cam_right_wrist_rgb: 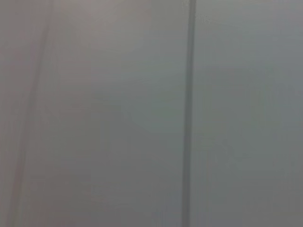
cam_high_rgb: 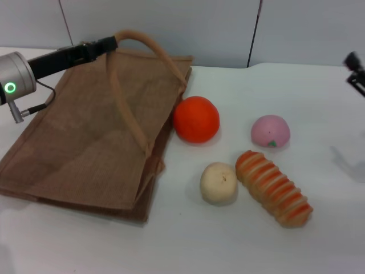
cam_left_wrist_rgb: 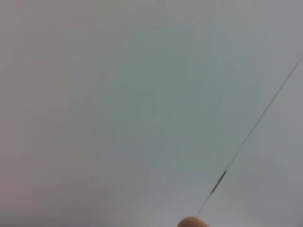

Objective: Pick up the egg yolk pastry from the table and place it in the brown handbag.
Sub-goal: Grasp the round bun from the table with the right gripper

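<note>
The middle of the egg yolk pastry [cam_high_rgb: 220, 182], beside the orange-striped bread roll, is the next place my right gripper will go to and close on.
The egg yolk pastry [cam_high_rgb: 218, 182] is a pale cream round bun on the white table, right of the bag's near corner. The brown handbag [cam_high_rgb: 85, 131] lies flat on the left of the table. My left gripper [cam_high_rgb: 112, 43] is at the bag's far edge, shut on one rope handle [cam_high_rgb: 149, 47] and holding it up in an arch. A tan bit of that handle [cam_left_wrist_rgb: 191, 221] shows in the left wrist view. My right gripper [cam_high_rgb: 356, 71] is at the far right edge, well away from the pastry, only partly in view.
An orange [cam_high_rgb: 196, 119] sits beside the bag's right edge. A pink ball [cam_high_rgb: 270, 131] lies right of it. A long orange-striped bread roll [cam_high_rgb: 275, 187] lies next to the pastry on its right. The right wrist view shows only the grey wall.
</note>
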`<state>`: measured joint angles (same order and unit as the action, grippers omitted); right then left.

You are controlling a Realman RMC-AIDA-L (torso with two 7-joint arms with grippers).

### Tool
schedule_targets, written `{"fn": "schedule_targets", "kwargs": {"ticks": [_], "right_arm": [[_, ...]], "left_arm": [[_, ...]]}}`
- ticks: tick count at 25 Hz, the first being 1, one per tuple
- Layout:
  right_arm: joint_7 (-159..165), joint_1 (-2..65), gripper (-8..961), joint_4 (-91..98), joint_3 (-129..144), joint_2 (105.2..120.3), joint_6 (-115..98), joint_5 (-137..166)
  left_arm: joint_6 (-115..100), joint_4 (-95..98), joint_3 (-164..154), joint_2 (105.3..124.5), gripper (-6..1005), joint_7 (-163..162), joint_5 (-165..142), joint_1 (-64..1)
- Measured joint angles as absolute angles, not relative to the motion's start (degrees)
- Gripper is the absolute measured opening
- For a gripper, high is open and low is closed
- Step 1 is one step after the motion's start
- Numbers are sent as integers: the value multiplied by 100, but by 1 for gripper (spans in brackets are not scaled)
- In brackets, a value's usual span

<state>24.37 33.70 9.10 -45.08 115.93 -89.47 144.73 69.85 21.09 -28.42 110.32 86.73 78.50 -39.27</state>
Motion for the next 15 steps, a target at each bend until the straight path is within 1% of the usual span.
{"fn": "schedule_targets", "kwargs": {"ticks": [4, 10, 15], "right_arm": [[3059, 3779, 887, 1414, -4507, 11582, -8943, 15221], [3219, 4000, 886, 1515, -4234, 11545, -8962, 15880], [3801, 4210, 886, 1718, -3352, 11524, -8999, 15943]], "left_arm": [[7171, 2086, -2838, 11040, 133, 8897, 7982, -3913], [7431, 2074, -2839, 11051, 130, 9184, 8235, -3859], [7603, 2067, -2839, 11058, 130, 9389, 8506, -3757]]}}
